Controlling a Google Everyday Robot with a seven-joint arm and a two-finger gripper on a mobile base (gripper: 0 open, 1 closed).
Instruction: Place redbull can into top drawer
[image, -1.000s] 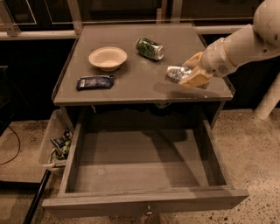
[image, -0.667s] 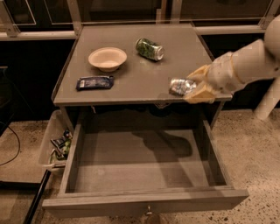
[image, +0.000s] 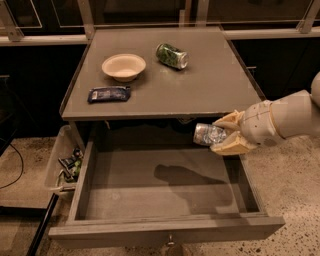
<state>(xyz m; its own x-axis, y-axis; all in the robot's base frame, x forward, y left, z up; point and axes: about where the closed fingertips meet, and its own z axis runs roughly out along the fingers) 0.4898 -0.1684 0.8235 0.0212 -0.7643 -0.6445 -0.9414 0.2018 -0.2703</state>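
The redbull can, now hanging over the open top drawer, will be let go by my gripper in the arm's shadow on the top drawer's flat bottom (image: 175, 173).
The redbull can (image: 208, 134) is a slim silvery can held sideways in my gripper (image: 227, 134). The gripper is shut on it, one cream finger above and one below. The gripper and can hang over the right rear part of the open top drawer (image: 160, 192), below the table's front edge. The drawer is a wide grey box with a flat bottom, low walls and a small front knob (image: 170, 243). The arm's shadow falls on the drawer's bottom.
On the grey table top (image: 210, 85) lie a cream bowl (image: 123, 66), a green-patterned can (image: 171, 55) on its side, and a dark blue snack packet (image: 109, 93). A clear plastic bin (image: 63, 162) with items hangs at the drawer's left.
The gripper has carried the can off the table top's right side, forward and down past the front edge, to above the open drawer.
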